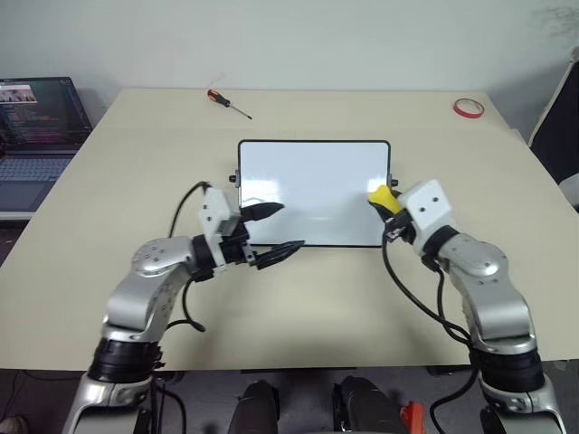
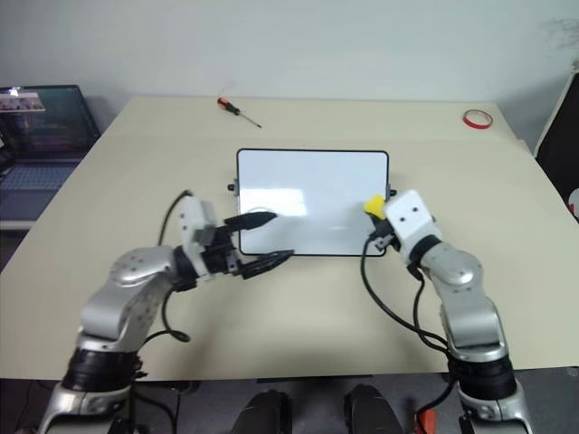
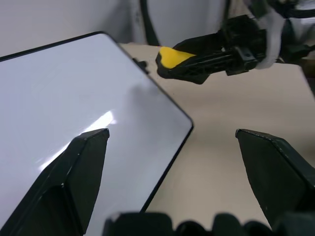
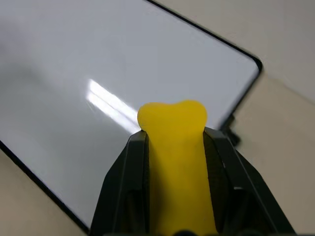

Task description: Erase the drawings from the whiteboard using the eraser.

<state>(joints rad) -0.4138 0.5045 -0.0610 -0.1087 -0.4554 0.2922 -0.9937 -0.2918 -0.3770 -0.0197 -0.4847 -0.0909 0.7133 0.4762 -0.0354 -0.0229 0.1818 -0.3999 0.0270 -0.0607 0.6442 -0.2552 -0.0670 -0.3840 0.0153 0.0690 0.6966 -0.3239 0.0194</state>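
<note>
Next, my right gripper sets the yellow eraser down on the bare table [image 1: 433,243] next to the whiteboard's near corner, on that gripper's side.
The whiteboard [image 1: 312,190] stands tilted on its stand in the middle of the table. Its visible surface is plain white with a streak of glare, and there are no drawings on it. My right gripper [image 1: 384,201] is shut on the yellow eraser [image 4: 174,147], whose tip pokes out past the fingers. It sits at the board's right short edge, over the white surface. My left gripper [image 1: 286,227] is open at the board's near-left part and points to the right. One finger is over the board and the other over the table by the near edge [image 3: 167,167]. The left wrist view also shows the eraser [image 3: 173,56].
A red-handled screwdriver [image 1: 228,102] lies at the table's far left. A red tape ring [image 1: 469,108] rests at the far right corner. An open laptop [image 1: 36,127] stands on a separate surface off the table's left edge. Bare tabletop [image 1: 317,298] surrounds the board.
</note>
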